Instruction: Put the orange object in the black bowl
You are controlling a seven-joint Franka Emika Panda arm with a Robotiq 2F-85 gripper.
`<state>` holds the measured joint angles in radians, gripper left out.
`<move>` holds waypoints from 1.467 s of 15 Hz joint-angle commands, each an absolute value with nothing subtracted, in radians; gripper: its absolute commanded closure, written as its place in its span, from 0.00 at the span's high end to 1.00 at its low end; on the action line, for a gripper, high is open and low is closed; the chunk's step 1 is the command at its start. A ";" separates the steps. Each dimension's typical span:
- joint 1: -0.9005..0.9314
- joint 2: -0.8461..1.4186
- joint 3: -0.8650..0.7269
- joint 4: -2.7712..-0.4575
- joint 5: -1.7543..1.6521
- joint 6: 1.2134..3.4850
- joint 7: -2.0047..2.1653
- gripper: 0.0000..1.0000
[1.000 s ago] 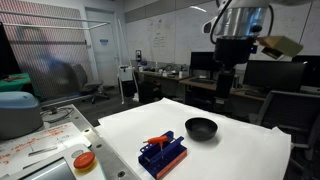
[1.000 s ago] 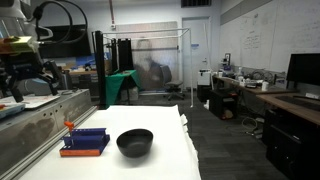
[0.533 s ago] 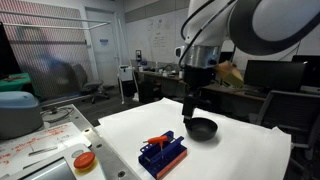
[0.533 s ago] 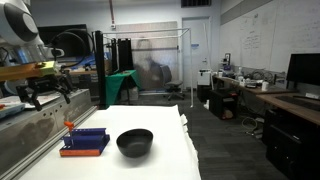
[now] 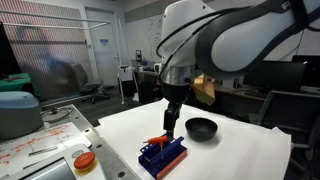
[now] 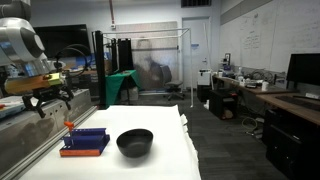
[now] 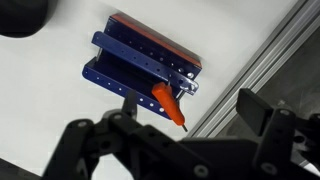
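My gripper should next move over to the orange object's handle [image 5: 158, 140] [image 7: 168, 103] at the end of the blue rack and close around the middle of it.
The orange object [image 5: 157, 139] is a hex key with an orange T-handle, standing in the blue slotted rack [image 5: 162, 155] on the white table. In the wrist view it [image 7: 168, 105] sticks out from the rack's [image 7: 140, 68] end towards the table edge. The glossy black bowl [image 5: 201, 128] stands empty beside the rack; it also shows in an exterior view [image 6: 135, 143] and at the wrist view's corner [image 7: 20, 15]. My gripper [image 5: 170, 126] hangs open and empty above the rack, and it also appears in an exterior view [image 6: 50, 100]. Its dark fingers [image 7: 175, 140] are spread wide, on either side of the orange object in the wrist picture.
A round orange emergency stop button [image 5: 84, 161] and a large teal-grey tub [image 5: 18, 110] sit on the side bench by the table. A metal rail [image 7: 255, 65] runs along the table edge near the rack. Desks and monitors stand behind.
The arm has swung towards the blue rack and come lower. The gripper stays open. The objects have not moved.
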<state>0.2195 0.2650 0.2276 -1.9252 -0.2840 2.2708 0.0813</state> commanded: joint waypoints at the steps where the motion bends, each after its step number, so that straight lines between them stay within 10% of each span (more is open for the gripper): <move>1: 0.266 0.361 0.198 -1.821 -0.328 2.248 0.079 1.00; 11: 0.338 0.546 0.130 -1.673 -0.388 2.236 0.085 1.00; 12: 0.344 0.559 0.123 -1.655 -0.395 2.228 0.083 0.75; 22: 0.363 0.606 0.099 -1.560 -0.393 2.139 0.084 0.13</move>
<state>0.3407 0.5905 0.1164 -1.6136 -0.3796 2.1813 0.0796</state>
